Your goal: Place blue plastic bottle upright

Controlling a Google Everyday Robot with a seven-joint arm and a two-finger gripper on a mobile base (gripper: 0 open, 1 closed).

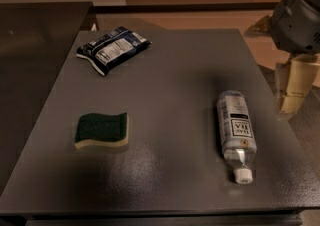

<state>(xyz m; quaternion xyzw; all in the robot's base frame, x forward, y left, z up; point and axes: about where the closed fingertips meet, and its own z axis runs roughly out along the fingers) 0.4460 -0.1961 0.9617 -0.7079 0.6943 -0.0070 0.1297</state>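
The robot's gripper will next move to the plastic bottle's label point(237, 123), well behind the bottle's white cap, and close there.
The plastic bottle point(236, 129) lies on its side on the right part of the dark grey table point(175, 75). It is clear, with a pale label in dark print. Its white cap point(243, 175) points toward the table's near edge. My gripper point(291, 86) hangs off the table's right edge, to the right of the bottle and a little farther back, under the grey arm housing point(298, 17). It is apart from the bottle and holds nothing that I can see.
A dark blue snack packet point(113, 48) lies at the far left of the table. A green and yellow sponge point(102, 130) lies at the near left. A dark counter point(35, 45) adjoins the table on the left.
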